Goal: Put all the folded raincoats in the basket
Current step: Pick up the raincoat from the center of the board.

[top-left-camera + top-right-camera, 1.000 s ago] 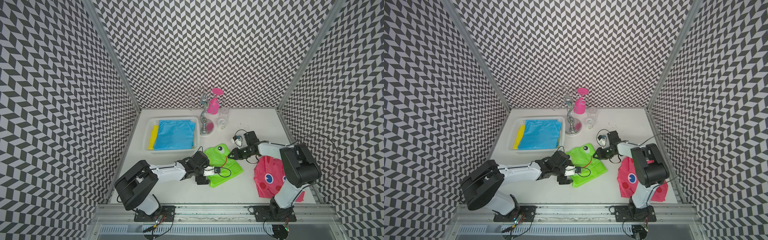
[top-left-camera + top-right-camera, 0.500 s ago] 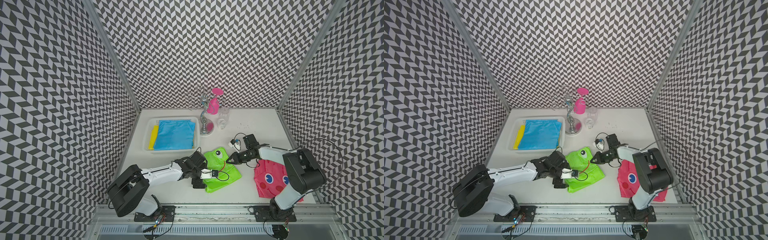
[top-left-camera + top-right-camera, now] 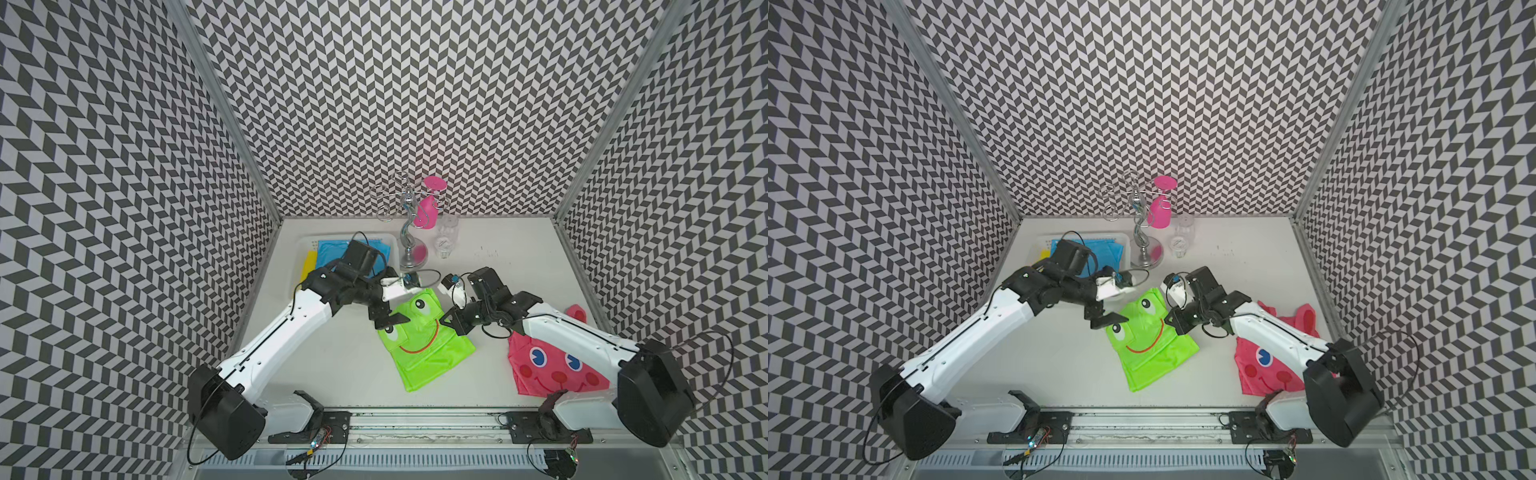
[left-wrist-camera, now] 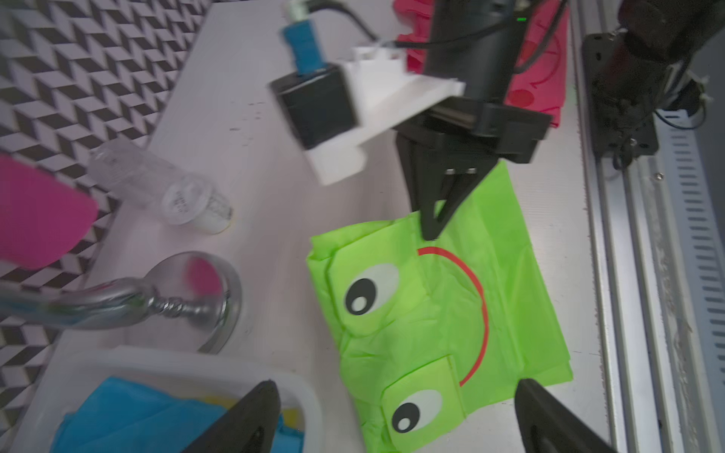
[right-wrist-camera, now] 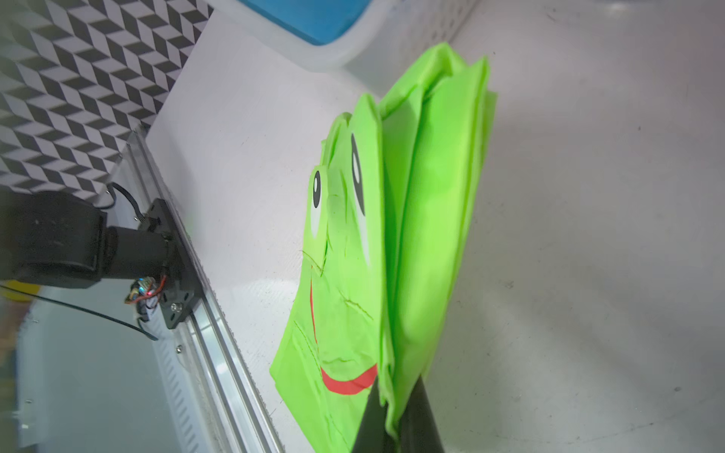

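The robot's right gripper pinches only the raincoat's edge beside the red smile, so it should open and grip the folded layers [image 4: 438, 273] further in before it carries the raincoat to the basket.
A folded green raincoat [image 3: 428, 345] [image 3: 1150, 345] with a frog face lies mid-table. My right gripper [image 3: 446, 322] [image 3: 1170, 320] [image 5: 394, 396] is shut on its right edge beside the red mouth, and the folded layers [image 5: 412, 235] fan out from that pinch. My left gripper [image 3: 388, 318] [image 3: 1106, 319] [image 4: 396, 384] hovers open over the raincoat's [image 4: 431, 313] left corner, near one eye, holding nothing. The white basket [image 3: 305, 240] [image 3: 1042, 240] [image 4: 306, 392] [image 5: 333, 55] sits at the back left, partly hidden by my left arm.
Blue and yellow folded cloths lie in the basket. A pink raincoat [image 3: 548, 365] lies at the right under my right arm. A metal stand [image 3: 411, 245] with a pink cup [image 3: 428, 203] and a clear glass [image 3: 446, 237] stand at the back.
My right gripper has shut on the green raincoat's edge. My left gripper has come off the raincoat, opened wider and moved back toward the basket, its arm raised.
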`<state>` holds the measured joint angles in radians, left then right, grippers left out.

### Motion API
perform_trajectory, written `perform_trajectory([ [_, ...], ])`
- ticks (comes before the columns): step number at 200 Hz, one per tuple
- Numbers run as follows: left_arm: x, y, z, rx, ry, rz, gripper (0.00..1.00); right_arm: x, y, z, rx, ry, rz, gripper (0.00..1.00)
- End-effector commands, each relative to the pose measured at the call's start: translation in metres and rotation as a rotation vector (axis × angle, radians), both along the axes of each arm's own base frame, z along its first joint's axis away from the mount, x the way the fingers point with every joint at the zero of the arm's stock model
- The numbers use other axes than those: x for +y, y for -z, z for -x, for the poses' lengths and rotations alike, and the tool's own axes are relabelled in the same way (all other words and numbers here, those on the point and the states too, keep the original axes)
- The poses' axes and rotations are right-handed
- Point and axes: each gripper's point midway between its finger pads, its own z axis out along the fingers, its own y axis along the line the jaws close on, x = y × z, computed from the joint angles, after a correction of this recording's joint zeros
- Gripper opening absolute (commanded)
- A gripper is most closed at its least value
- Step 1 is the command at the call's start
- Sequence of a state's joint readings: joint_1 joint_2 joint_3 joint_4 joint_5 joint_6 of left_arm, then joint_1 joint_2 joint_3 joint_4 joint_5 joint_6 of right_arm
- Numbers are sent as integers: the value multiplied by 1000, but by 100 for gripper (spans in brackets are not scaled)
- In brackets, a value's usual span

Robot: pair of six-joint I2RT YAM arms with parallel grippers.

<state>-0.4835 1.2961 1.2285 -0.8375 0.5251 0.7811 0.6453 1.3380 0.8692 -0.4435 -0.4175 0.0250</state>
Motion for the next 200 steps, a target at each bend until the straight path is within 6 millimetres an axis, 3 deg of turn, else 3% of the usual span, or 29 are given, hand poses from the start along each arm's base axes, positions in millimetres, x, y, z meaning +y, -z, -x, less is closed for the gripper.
perform_trajectory([
  [1,12,0,2,62,28,46,98,5,-27,-3,-204,-40,53,0],
  [27,13,23,21,126,136,65,98,16,-43,13,-309,-137,39,0],
  [57,7,44,72,164,366,185,100,27,-53,40,-423,-296,2,0],
  [84,4,58,58,106,303,203,100,34,-65,57,-501,-387,-52,0],
  [100,2,61,60,127,314,214,98,38,-69,70,-521,-460,-104,0],
  [108,-2,60,67,144,339,230,87,40,-71,71,-537,-468,-115,0],
  [136,-3,63,92,152,456,234,18,42,-77,66,-577,-458,-130,0],
  [146,0,61,99,148,496,229,5,43,-78,66,-575,-455,-127,0],
  [156,3,58,103,141,523,214,0,43,-77,64,-560,-445,-118,16],
  [164,5,57,103,134,527,196,0,42,-75,65,-539,-446,-104,48],
  [172,7,54,103,120,532,177,0,38,-70,68,-501,-452,-74,68],
  [200,11,43,98,55,529,129,0,34,-62,72,-447,-462,-41,87],
])
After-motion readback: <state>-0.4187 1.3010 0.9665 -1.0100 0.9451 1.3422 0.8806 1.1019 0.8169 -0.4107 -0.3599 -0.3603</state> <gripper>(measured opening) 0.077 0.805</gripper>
